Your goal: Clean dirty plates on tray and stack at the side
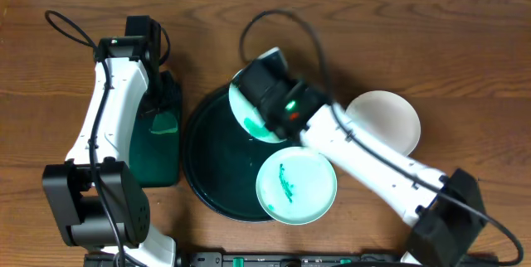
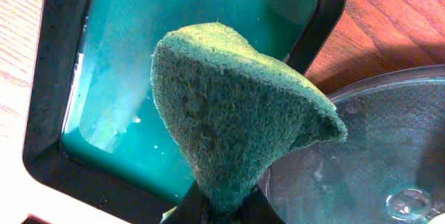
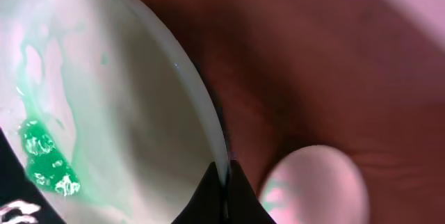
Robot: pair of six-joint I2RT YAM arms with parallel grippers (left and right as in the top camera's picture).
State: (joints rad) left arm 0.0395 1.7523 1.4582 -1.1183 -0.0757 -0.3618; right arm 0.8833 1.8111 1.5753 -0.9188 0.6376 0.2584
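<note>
Next, my right gripper lets go of the pale mint plate on top of the white plate [image 1: 381, 126] [image 3: 314, 193] next to the round tray.
My right gripper [image 1: 262, 119] [image 3: 224, 182] is shut on the rim of a pale mint plate [image 1: 246, 111] [image 3: 104, 99]. It holds the plate tilted above the far part of the large round dark tray [image 1: 207, 163]. Green smears show on the plate's face. A second mint plate [image 1: 296, 186] with a green smear rests on the tray's near right rim. The white plate [image 1: 383, 122] [image 3: 313, 189] lies on the wood tabletop to the right. My left gripper [image 1: 163, 118] [image 2: 226, 206] is shut on a green sponge [image 2: 236, 113] over the rectangular tray.
A rectangular dark green tray [image 1: 162, 167] [image 2: 49, 113] holding teal water stands left of the round tray, whose rim [image 2: 375, 92] shows in the left wrist view. Black cables loop at the back left and over the right arm.
</note>
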